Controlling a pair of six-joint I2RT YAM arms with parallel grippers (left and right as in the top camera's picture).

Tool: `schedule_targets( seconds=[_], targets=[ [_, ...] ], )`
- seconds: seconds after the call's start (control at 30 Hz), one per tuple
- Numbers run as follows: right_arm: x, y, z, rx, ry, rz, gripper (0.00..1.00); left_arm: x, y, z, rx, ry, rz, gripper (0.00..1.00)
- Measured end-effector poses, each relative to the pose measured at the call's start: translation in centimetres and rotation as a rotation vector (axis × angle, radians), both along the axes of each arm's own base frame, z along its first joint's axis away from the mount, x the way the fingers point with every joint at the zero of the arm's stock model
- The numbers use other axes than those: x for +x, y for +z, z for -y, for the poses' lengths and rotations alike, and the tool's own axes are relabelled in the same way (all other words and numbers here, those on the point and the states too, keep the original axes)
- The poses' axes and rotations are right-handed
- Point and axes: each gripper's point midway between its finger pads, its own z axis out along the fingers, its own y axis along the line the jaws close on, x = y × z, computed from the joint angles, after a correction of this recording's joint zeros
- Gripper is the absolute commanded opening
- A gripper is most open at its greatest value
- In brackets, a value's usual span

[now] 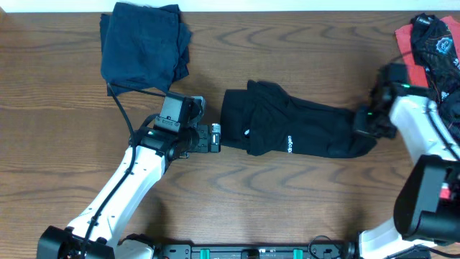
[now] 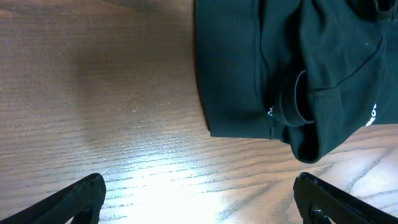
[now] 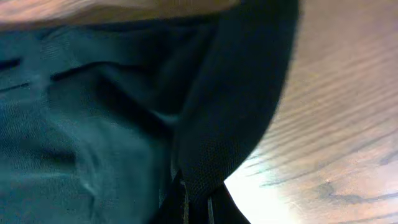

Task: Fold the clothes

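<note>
My right gripper will let go of the pinched end on the black T-shirt's middle (image 1: 306,129), next to the small white lettering.
A black T-shirt (image 1: 295,126) with small white lettering lies bunched lengthwise in the middle of the table. My left gripper (image 1: 215,138) is open and empty just left of its left edge; in the left wrist view the shirt (image 2: 280,68) lies beyond my spread fingers (image 2: 199,199). My right gripper (image 1: 363,122) is shut on the shirt's right end; in the right wrist view the black fabric (image 3: 236,106) is pinched between the fingers (image 3: 196,205). A folded dark navy shirt (image 1: 144,47) lies at the back left. A black and coral-red garment pile (image 1: 435,43) sits at the back right.
The wooden table (image 1: 302,201) runs to a pale far edge (image 1: 287,6) at the top. A black cable (image 1: 118,108) trails from the left arm over the navy shirt's front corner.
</note>
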Motion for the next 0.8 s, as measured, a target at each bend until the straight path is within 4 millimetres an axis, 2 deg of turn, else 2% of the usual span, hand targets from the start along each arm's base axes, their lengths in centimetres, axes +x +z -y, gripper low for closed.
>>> schedule_targets(
  seconds=[0.2,0.47,0.6,0.8],
  targets=[
    [1.2,0.5,-4.2,-0.133,0.165,0.023,0.01,0.0,0.0,0.0,0.0,0.0,0.0,0.98],
    [1.6,0.8,-9.4,-0.174,0.321,0.062,0.01,0.0,0.0,0.0,0.0,0.0,0.0,0.98],
    [1.5,0.8,-10.5,-0.171,0.346,0.066,0.01,0.0,0.0,0.0,0.0,0.0,0.0,0.98],
    [1.6,0.7,-11.0,-0.151,0.348,0.075,0.01,0.0,0.0,0.0,0.0,0.0,0.0,0.98]
  ],
)
